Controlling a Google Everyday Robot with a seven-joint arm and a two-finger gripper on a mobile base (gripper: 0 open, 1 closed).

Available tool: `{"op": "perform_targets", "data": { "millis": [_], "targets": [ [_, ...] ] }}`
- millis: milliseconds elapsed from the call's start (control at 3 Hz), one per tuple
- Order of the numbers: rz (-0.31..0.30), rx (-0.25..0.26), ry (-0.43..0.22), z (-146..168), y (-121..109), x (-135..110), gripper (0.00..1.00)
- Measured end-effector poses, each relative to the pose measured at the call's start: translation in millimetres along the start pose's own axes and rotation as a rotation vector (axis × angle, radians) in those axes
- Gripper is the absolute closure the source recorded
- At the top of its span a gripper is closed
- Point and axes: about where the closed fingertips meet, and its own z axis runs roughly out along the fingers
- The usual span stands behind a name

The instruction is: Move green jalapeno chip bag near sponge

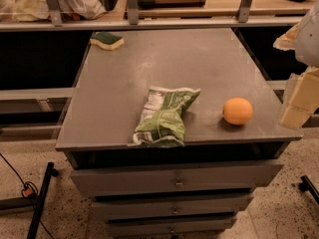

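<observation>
Next, I close on the middle of the green jalapeno chip bag (171, 113), between its crumpled ends.
The green jalapeno chip bag (163, 117) lies crumpled near the front edge of the grey cabinet top (149, 68), slightly left of centre. The sponge (106, 40), dark green over pale yellow, sits at the far left corner of the top. My gripper (300, 101) shows as pale blurred parts at the right edge of the view, beside the cabinet's right front corner, well to the right of the bag and touching nothing.
An orange round fruit (238, 111) sits on the top to the right of the bag, near the gripper. Drawers (174, 183) run below the front edge. A metal rail with posts (132, 9) runs behind the cabinet. A dark stand leg (42, 198) is on the floor at left.
</observation>
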Motion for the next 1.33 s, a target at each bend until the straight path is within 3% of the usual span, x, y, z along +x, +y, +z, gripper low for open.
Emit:
{"op": "perform_targets", "data": {
  "millis": [333,667,1333],
  "targets": [
    [0.0,0.0,0.0,0,0,0,0.0],
    [-0.037,-0.002,-0.035,4,-2,-21,0.0],
    [-0.231,-0.097,-0.133,47,12,-98,0.0]
  ]
}}
